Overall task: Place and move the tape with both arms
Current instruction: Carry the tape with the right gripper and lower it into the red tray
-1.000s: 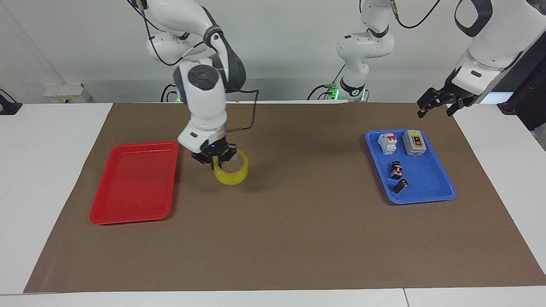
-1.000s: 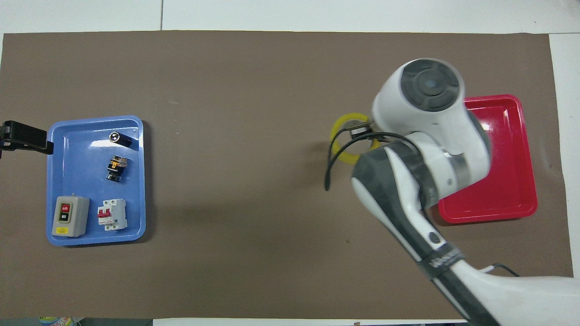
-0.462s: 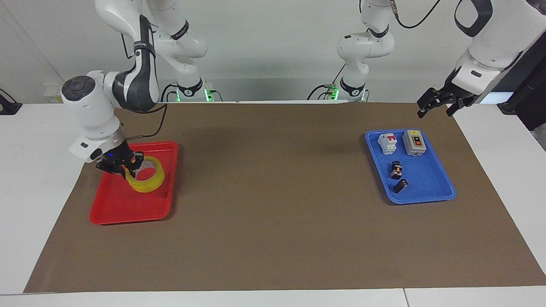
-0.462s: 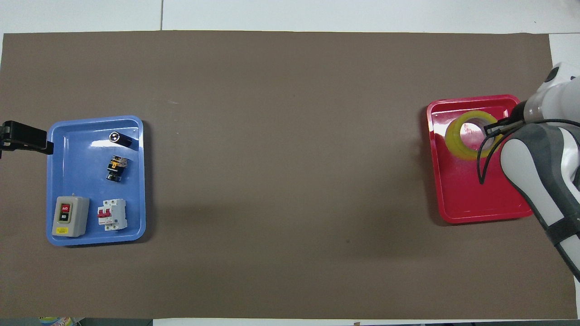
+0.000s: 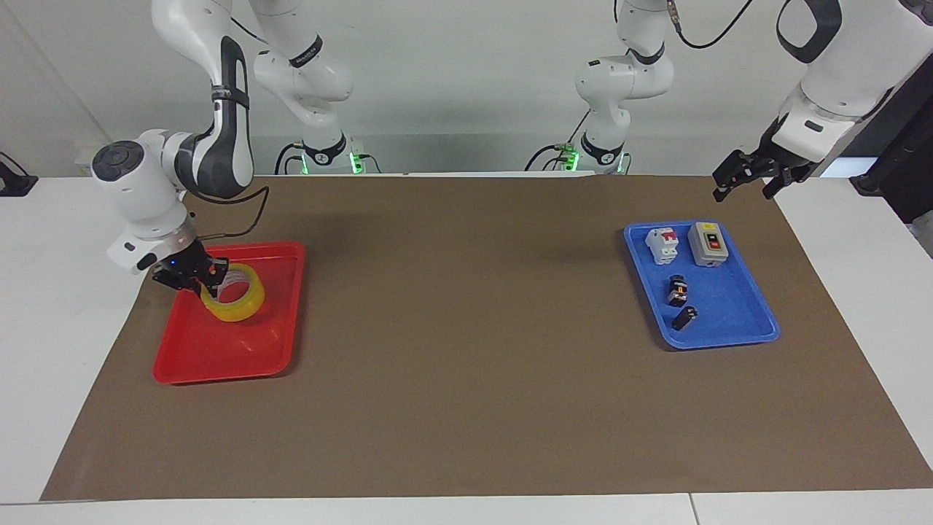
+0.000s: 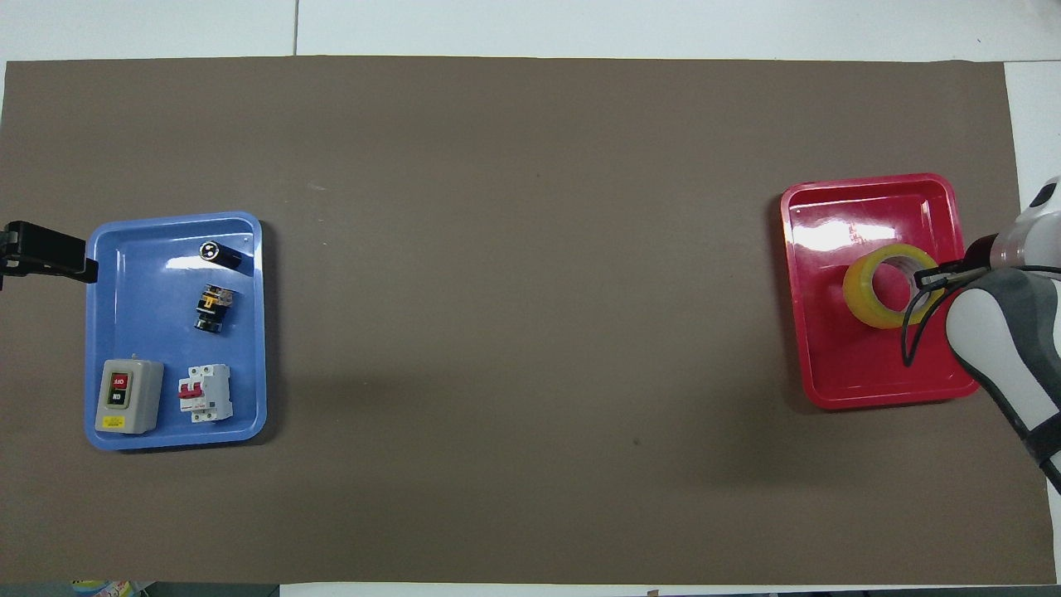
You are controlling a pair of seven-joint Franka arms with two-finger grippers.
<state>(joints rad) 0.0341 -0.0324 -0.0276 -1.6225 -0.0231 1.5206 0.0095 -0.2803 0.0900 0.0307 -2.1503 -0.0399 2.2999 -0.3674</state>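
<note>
Next, I let go of the tape with my right gripper so it lies flat on the middle of the red tray (image 6: 873, 292).
The tape (image 5: 238, 312), a translucent yellow roll, is in the red tray (image 5: 219, 375) at the right arm's end of the table. My right gripper (image 5: 206, 281) is shut on the roll's rim, on the side away from the table's middle, and holds it tilted low in the tray. In the overhead view the tape (image 6: 862, 296) sits in the middle of the red tray (image 6: 879, 182), with the right gripper (image 6: 933, 278) at its edge. My left gripper (image 5: 745, 184) is open and empty, and waits in the air by the blue tray (image 5: 729, 339). It also shows in the overhead view (image 6: 46, 249).
The blue tray (image 6: 174, 220) at the left arm's end holds a grey switch box (image 5: 708, 243), a white circuit breaker (image 5: 662, 244) and two small black parts (image 5: 678, 289). A brown mat (image 5: 474, 328) covers the table.
My right gripper carried the tape from above the mat beside the red tray into the tray, then moved it a little nearer the robots. The left arm has not moved.
</note>
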